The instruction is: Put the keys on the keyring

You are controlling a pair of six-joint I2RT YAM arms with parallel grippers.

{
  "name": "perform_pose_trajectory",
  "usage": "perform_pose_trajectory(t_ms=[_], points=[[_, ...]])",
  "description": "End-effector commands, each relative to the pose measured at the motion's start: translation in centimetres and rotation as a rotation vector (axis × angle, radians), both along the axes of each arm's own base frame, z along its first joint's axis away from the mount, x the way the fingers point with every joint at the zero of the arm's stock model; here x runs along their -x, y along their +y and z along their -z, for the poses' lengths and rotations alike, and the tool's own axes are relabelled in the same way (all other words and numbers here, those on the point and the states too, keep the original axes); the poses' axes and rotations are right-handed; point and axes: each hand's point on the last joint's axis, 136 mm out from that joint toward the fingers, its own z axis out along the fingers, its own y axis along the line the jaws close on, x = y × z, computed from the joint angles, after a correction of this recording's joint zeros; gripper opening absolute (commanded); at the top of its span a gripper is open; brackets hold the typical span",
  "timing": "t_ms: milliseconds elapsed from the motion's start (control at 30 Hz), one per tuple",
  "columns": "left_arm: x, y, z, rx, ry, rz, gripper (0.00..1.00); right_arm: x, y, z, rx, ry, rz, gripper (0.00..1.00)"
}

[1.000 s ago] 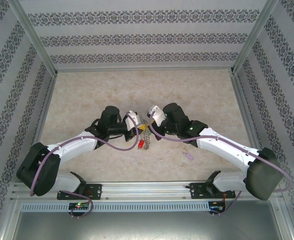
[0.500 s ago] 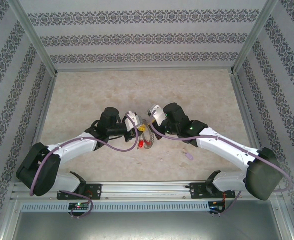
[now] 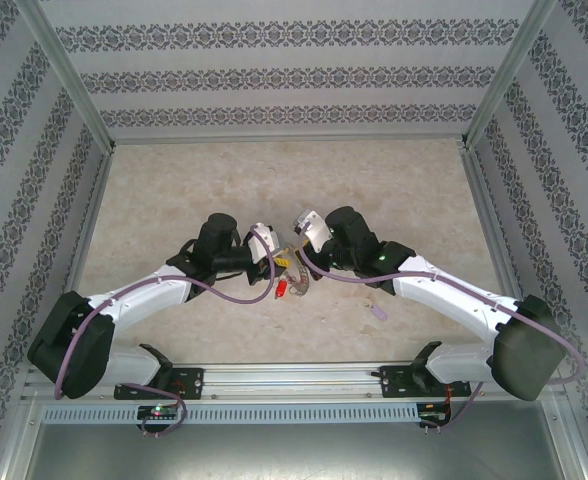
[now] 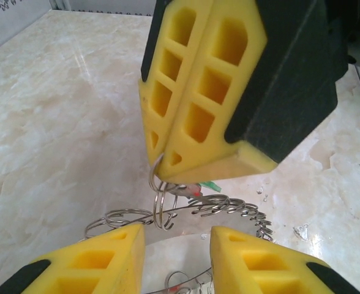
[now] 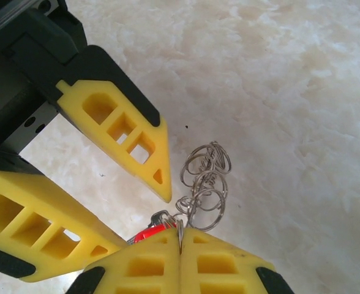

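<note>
Next, my left gripper lines up and pinches the loops' lower end [image 4: 163, 224], as they hang off-centre under my right gripper, ahead of my left gripper's open fingers.
The keyring [image 4: 186, 211], a flat grey metal ring fringed with wire loops [image 5: 206, 177], hangs above the table between the two arms [image 3: 294, 266]. My right gripper [image 5: 180, 237] is shut on one of its rim loops, and its yellow fingers [image 4: 192, 104] come down from above in the left wrist view. My left gripper [image 4: 177, 242] stands open just before the ring, fingers apart and holding nothing. A red-tagged key [image 5: 148, 233] [image 3: 283, 289] hangs at the ring beside the right fingers, and a bit of green tag [image 4: 212, 184] shows there too. A lilac-tagged key [image 3: 377, 313] lies on the table.
The marble-patterned table [image 3: 174, 190] is walled by patterned panels on three sides. An aluminium rail [image 3: 294, 378] runs along the near edge. Both arms' forearms cross the near half of the table.
My left gripper has gone from shut to open, letting go at the ring, and has drawn back slightly to the left. The right gripper keeps its hold on the keyring.
</note>
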Motion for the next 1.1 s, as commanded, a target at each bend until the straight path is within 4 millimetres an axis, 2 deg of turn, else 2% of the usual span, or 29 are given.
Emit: perform_pose_trajectory(t_ms=[0, 300, 533, 700, 900, 1067], points=[[0.2, -0.6, -0.9, -0.004, -0.023, 0.028, 0.35, -0.1, 0.9, -2.5, -0.051, -0.064, -0.032, 0.00], [-0.3, -1.1, -0.4, -0.023, -0.011, 0.031, 0.33, 0.3, 1.3, -2.6, -0.060, -0.056, -0.053, 0.00], [-0.5, -1.2, -0.3, -0.025, -0.007, 0.018, 0.28, 0.6, 1.3, -2.9, -0.059, -0.064, -0.061, 0.00], [-0.4, -1.1, 0.2, -0.032, 0.004, 0.015, 0.19, 0.8, 1.1, -2.7, -0.057, -0.064, -0.061, 0.00], [-0.5, -0.8, 0.2, -0.043, -0.010, -0.002, 0.00, 0.8, 0.7, -2.5, -0.047, -0.071, -0.042, 0.00], [-0.3, -0.4, 0.5, -0.046, -0.017, -0.016, 0.00, 0.2, -0.7, -1.3, -0.016, -0.059, 0.025, 0.00]])
